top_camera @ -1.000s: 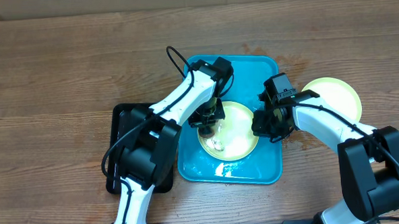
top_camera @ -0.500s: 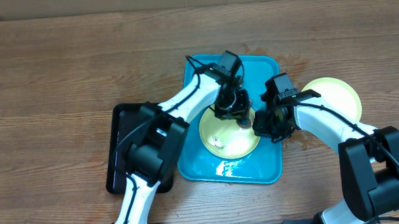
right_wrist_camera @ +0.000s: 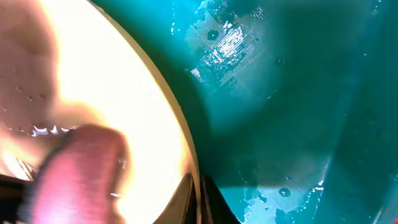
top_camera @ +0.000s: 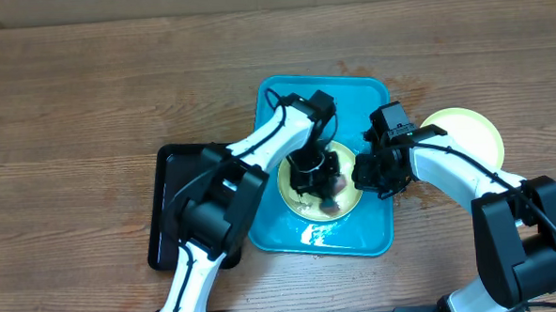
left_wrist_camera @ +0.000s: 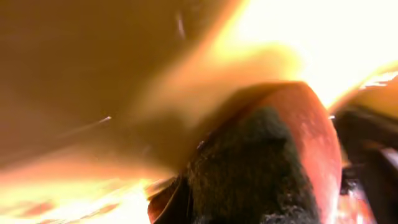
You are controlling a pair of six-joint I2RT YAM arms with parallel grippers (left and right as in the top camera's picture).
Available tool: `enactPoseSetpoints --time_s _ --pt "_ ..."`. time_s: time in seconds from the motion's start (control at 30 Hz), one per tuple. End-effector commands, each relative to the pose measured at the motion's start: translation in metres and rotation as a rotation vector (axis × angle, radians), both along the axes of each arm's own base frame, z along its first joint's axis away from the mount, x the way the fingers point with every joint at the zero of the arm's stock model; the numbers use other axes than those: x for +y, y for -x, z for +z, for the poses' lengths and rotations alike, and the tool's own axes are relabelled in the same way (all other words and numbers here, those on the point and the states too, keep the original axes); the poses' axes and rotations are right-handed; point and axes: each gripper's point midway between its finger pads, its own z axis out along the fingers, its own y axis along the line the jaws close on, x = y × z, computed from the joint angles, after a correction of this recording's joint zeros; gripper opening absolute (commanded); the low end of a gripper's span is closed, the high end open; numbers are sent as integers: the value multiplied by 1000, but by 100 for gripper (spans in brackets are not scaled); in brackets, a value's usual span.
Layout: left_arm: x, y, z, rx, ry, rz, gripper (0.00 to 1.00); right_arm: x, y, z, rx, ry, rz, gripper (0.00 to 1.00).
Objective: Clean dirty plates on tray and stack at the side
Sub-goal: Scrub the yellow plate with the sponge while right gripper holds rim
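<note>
The robot's left gripper needs to release the sponge in the front half of the black tray (top_camera: 206, 223), toward the turquoise tray.
A yellow-green rimmed plate (top_camera: 349, 202) lies on the turquoise tray (top_camera: 355, 101). My left gripper (top_camera: 316, 176) is over the plate's middle, shut on a reddish sponge with a dark scouring pad (left_wrist_camera: 261, 162) that is pressed onto the plate (left_wrist_camera: 93, 62). My right gripper (top_camera: 365, 177) is shut on the plate's right rim; the wrist view shows the rim (right_wrist_camera: 180, 118) pinched between the fingertips (right_wrist_camera: 200, 193) over the wet tray (right_wrist_camera: 280, 93). A second yellow-green rimmed plate (top_camera: 465, 134) lies on the table to the right. No light-blue rimmed plate is visible.
A black rectangular tray (top_camera: 168, 213) lies left of the turquoise tray, partly under my left arm. Water glints on the tray's front part (top_camera: 314, 234). The wooden table (top_camera: 87, 98) stretches to the left and back.
My left gripper has swept with the sponge from the plate's left side to its far edge, then back over its middle. The right gripper and the plate have stayed put.
</note>
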Motion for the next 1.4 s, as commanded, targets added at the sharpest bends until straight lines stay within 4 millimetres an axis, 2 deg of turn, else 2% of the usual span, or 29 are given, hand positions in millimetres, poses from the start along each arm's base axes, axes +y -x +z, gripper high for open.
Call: enactPoseSetpoints --time_s 0.0,0.07,0.2,0.33,0.43,0.6,0.8,0.87,1.0,1.17,1.3,1.37 --pt "85 -26 -25 -112 -380 29 4 -14 5 -15 27 78 -5 4" --pt "113 -34 -21 -156 -508 27 4 -14 5 -15 27 78 -6 4" --pt "148 -48 -16 -246 -684 -14 4 -14 5 -15 24 78 -6 4" --pt "153 -55 -12 -288 -710 -19 4 -14 5 -15 24 78 -6 4" --pt "132 -58 -18 -285 -603 -14 4 -14 5 -15 24 78 -6 4" --pt "80 -57 -24 -262 -349 -2 4 -14 5 -15 24 78 -5 4" --pt "1 -58 -22 -274 -22 8 4 -14 5 -15 24 77 -5 4" --pt "-24 -54 -25 -286 50 -16 4 -14 5 -15 25 77 -5 4" --pt "-57 -31 -28 -231 149 -56 4 -14 5 -15 24 77 -5 4" --pt "-65 -9 -21 -142 192 -71 4 -14 5 -15 25 77 -6 4" --pt "-41 -2 -25 -90 97 -57 4 -14 5 -15 24 77 -6 4" --pt "-19 -5 -31 -84 3 -43 4 -14 5 -15 24 77 -6 4"
